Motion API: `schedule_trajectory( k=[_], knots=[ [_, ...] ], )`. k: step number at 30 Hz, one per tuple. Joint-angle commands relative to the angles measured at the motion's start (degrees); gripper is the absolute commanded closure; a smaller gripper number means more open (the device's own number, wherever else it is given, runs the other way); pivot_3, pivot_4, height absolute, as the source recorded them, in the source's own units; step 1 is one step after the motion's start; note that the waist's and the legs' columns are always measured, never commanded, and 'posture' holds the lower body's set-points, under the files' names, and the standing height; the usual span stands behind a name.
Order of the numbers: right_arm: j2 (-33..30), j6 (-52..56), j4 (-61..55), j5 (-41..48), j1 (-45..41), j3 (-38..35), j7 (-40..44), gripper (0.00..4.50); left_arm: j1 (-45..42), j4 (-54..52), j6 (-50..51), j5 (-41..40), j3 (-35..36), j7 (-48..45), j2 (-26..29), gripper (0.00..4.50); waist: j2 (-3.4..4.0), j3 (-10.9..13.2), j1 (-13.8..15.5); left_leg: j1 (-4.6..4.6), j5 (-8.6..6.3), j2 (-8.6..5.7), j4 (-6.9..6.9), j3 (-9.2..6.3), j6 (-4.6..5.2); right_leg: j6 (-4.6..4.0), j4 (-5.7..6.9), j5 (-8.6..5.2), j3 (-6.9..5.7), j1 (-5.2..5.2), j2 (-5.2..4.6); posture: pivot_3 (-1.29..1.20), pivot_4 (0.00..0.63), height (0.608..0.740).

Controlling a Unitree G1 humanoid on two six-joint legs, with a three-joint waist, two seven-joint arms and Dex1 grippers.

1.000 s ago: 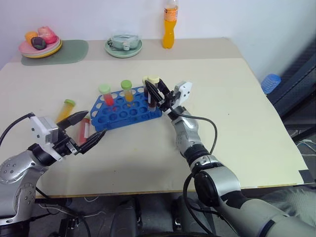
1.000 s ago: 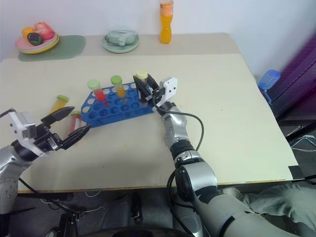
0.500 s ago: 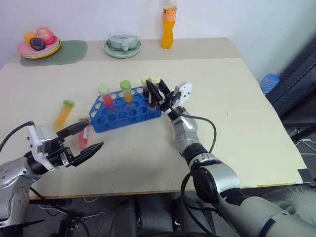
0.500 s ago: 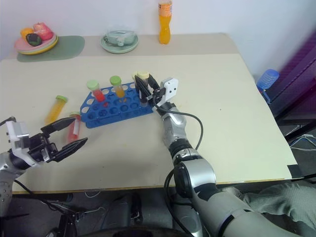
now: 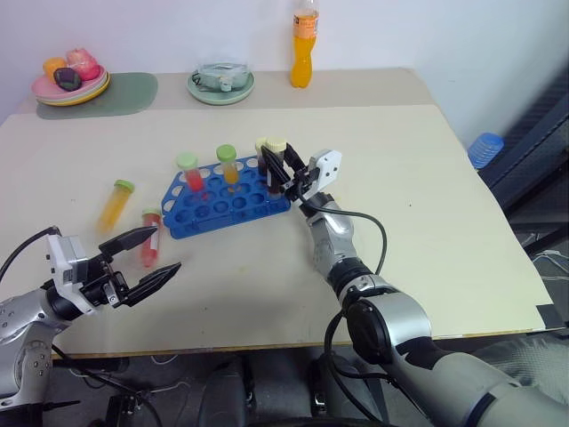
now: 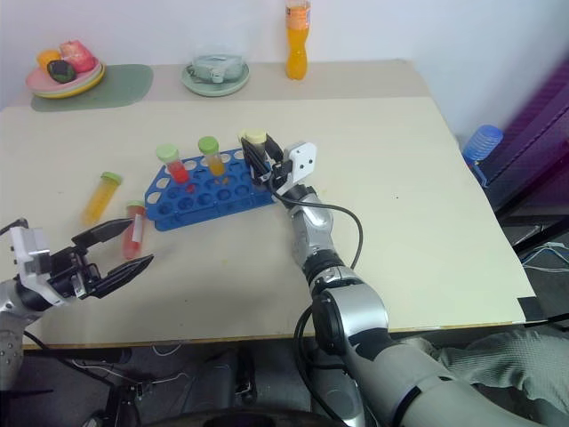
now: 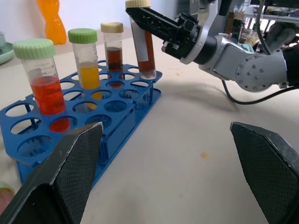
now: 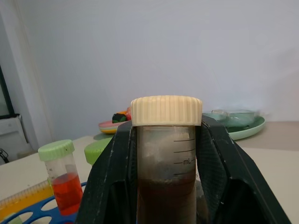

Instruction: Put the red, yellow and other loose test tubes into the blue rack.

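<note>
The loose yellow tube is next for my left gripper, which should go to it and close on the middle of its body (image 5: 114, 207), below the green cap.
The blue rack (image 5: 227, 197) stands mid-table with a red tube (image 5: 189, 172), a yellow tube (image 5: 228, 165) and a brown tube (image 7: 113, 49) upright in it. My right gripper (image 5: 281, 167) is shut on another brown, cream-capped tube (image 8: 166, 140), holding it upright at the rack's right end, its base at a corner hole (image 7: 148, 73). A loose yellow tube (image 5: 116, 203) and a loose red tube (image 5: 149, 237) lie on the table left of the rack. My left gripper (image 5: 167, 249) hangs open and holds nothing, near the table's front-left edge, just short of the red tube.
Along the back edge sit a plate of fruit (image 5: 71, 84) on a green mat (image 5: 129, 92), a green dish (image 5: 220, 84) and an orange bottle (image 5: 305, 44). A blue bottle (image 5: 487, 149) stands off the table to the right.
My left gripper has pulled back from the loose red tube toward the table's near-left edge, still open. The red tube stays lying on the table. The right gripper holds still.
</note>
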Motion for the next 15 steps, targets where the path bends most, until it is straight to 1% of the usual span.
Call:
schedule_trajectory(
  k=[1, 2, 3, 5, 6, 7, 10, 15],
  knots=[
    [0.4, -1.4, 0.3, -1.0, 0.7, 0.2, 0.9, 2.87, -0.3, -0.2, -1.0, -0.4, 1.6, -0.5, 0.6, 0.00, 0.00, 0.0, 0.0, 0.00, 0.00, 0.00, 0.00, 0.00, 0.00, 0.00, 0.00, 0.00, 0.00, 0.00, 0.00, 0.00, 0.150, 0.740],
    [0.4, -1.6, 0.3, -1.1, 0.7, 0.2, 1.0, 2.34, -0.4, -0.2, -1.0, -0.4, 1.5, -0.5, 0.6, 0.00, 0.00, 0.0, 0.0, 0.00, 0.00, 0.00, 0.00, 0.00, 0.00, 0.00, 0.00, 0.00, 0.00, 0.00, 0.00, 0.00, 0.150, 0.740],
    [0.4, -1.9, 0.3, -1.3, 0.9, 0.2, 1.0, 1.97, -0.5, -0.2, -1.0, -0.4, 1.5, -0.5, 0.6, 0.00, 0.00, 0.0, 0.0, 0.00, 0.00, 0.00, 0.00, 0.00, 0.00, 0.00, 0.00, 0.00, 0.00, 0.00, 0.00, 0.00, 0.150, 0.740],
    [0.3, -2.5, 0.0, -2.3, 1.3, 0.8, 1.5, 1.02, -0.7, -0.1, -0.9, -0.4, 1.5, -0.3, 0.5, 0.00, 0.01, 0.0, 0.0, 0.00, 0.00, 0.00, 0.00, -0.01, 0.00, 0.00, 0.00, 0.00, 0.00, 0.00, 0.00, 0.00, 0.150, 0.740],
    [0.3, -3.0, -0.2, -2.6, 1.6, 1.0, 1.7, 0.44, -0.9, -0.1, -0.8, -0.3, 1.4, -0.2, 0.5, 0.00, 0.01, 0.0, 0.0, 0.00, 0.00, 0.00, -0.01, -0.01, 0.00, 0.00, 0.00, 0.00, 0.00, 0.00, 0.00, 0.00, 0.150, 0.740],
    [0.3, -3.3, -0.5, -2.7, 1.9, 1.0, 1.8, 0.03, -1.1, 0.0, -0.7, -0.3, 1.3, -0.1, 0.5, 0.00, 0.01, 0.0, 0.0, 0.00, 0.00, 0.00, -0.01, -0.01, 0.00, 0.00, 0.00, 0.00, 0.00, 0.00, 0.00, 0.00, 0.150, 0.740],
    [0.0, -4.2, -1.2, -3.0, 2.6, 1.2, 2.4, 0.03, -1.9, 0.0, -0.3, -0.3, 0.9, 0.4, 0.4, 0.00, 0.01, 0.0, 0.0, 0.00, 0.00, 0.00, -0.01, -0.01, 0.00, 0.00, 0.00, 0.00, 0.00, -0.01, 0.00, 0.00, 0.150, 0.740],
    [-3.0, -4.6, -4.6, -5.4, 3.9, 2.6, 0.0, 0.03, -4.9, -1.3, 3.2, 0.2, 0.2, 7.5, -0.5, 0.00, 0.01, 0.0, 0.1, 0.00, 0.00, -0.01, -0.01, -0.03, 0.00, 0.00, 0.00, 0.00, 0.00, 0.00, -0.01, 0.00, 0.150, 0.740]
  ],
)
